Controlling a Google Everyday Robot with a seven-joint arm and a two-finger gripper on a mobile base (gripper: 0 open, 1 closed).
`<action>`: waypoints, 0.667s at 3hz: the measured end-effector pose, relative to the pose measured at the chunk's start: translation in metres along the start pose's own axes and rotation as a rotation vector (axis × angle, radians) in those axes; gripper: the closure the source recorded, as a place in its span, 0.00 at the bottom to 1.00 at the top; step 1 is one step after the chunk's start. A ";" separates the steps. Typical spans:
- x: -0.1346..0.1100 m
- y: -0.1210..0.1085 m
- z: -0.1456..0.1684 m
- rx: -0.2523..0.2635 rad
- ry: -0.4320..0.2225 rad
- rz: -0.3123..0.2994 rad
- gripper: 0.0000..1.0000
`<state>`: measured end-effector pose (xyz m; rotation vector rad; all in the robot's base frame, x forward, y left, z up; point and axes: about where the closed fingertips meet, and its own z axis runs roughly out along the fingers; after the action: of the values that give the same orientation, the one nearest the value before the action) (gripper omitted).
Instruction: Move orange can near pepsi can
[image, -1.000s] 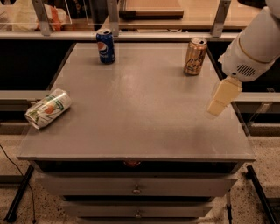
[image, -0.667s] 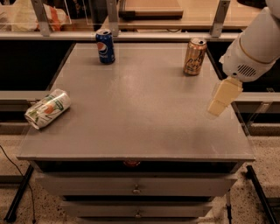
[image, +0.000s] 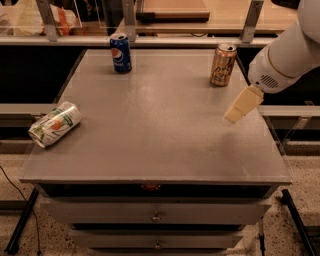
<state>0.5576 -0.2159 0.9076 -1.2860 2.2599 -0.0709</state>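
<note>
My gripper is to close on the upper half of the orange can (image: 225, 58), just below the can's silver top.
The orange can (image: 222, 65) stands upright at the table's far right; it is golden-orange with script lettering and a silver top. The pepsi can (image: 120, 52) stands upright at the far left-centre, dark blue with the round logo. My gripper (image: 239, 108) hangs over the table's right side, in front of and a little right of the orange can, clear of it and holding nothing. Only one cream-coloured finger shows, pointing down and left.
A white-and-green can with an orange fruit picture (image: 54, 124) lies on its side near the left edge of the grey table (image: 150, 125). A shelf with rails runs behind the table. Drawers sit below the front edge.
The gripper has drifted slightly left and up over the right side of the table. The cans have not moved.
</note>
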 end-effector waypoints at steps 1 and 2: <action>-0.013 -0.043 0.019 0.096 -0.069 0.070 0.00; -0.023 -0.079 0.033 0.175 -0.105 0.126 0.00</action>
<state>0.6448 -0.2337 0.9124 -1.0313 2.1863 -0.1490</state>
